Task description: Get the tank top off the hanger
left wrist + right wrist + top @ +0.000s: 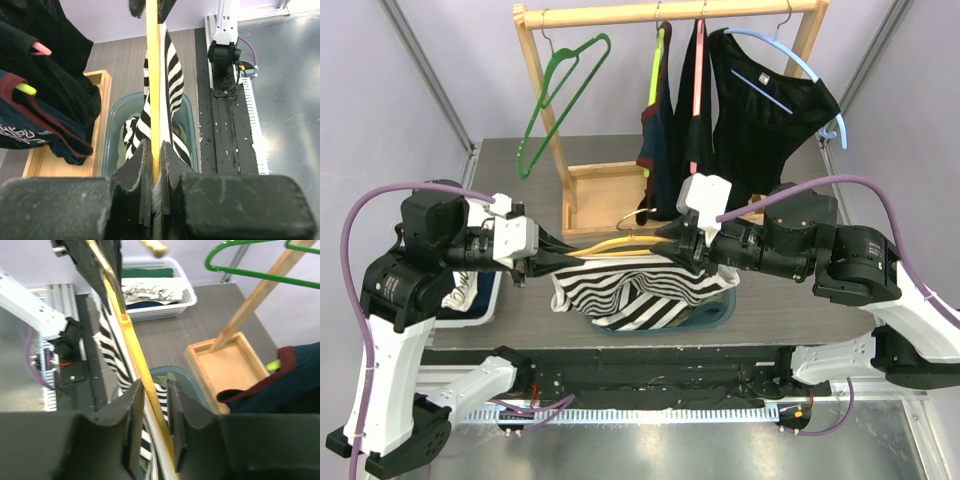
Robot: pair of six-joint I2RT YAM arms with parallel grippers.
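Note:
My right gripper straddles the hanger's bar short of the tank top's white edge, so it should leave the hanger to my left gripper and take that white edge [726, 281].
A black-and-white striped tank top [630, 290] hangs on a yellow hanger [620, 243], held level above a teal bin [720, 310]. My left gripper [535, 262] is at the hanger's left end. In the left wrist view it [156, 150] is shut on the yellow bar [152, 75] and a bit of white fabric, and the striped top [172, 75] drapes down into the bin [112, 130]. My right gripper [680, 245] is near the middle, just right of the hook. In the right wrist view its jaws [156, 390] straddle the bar [132, 335], with a gap on one side. The stripes [105, 330] hang beside it.
A wooden clothes rack [670, 12] stands behind, with a green hanger [560, 100] and dark garments [750, 110] on it, and a wooden base tray [600, 195] below. A white basket [470, 290] of folded clothes sits at the left, also seen in the right wrist view [155, 295].

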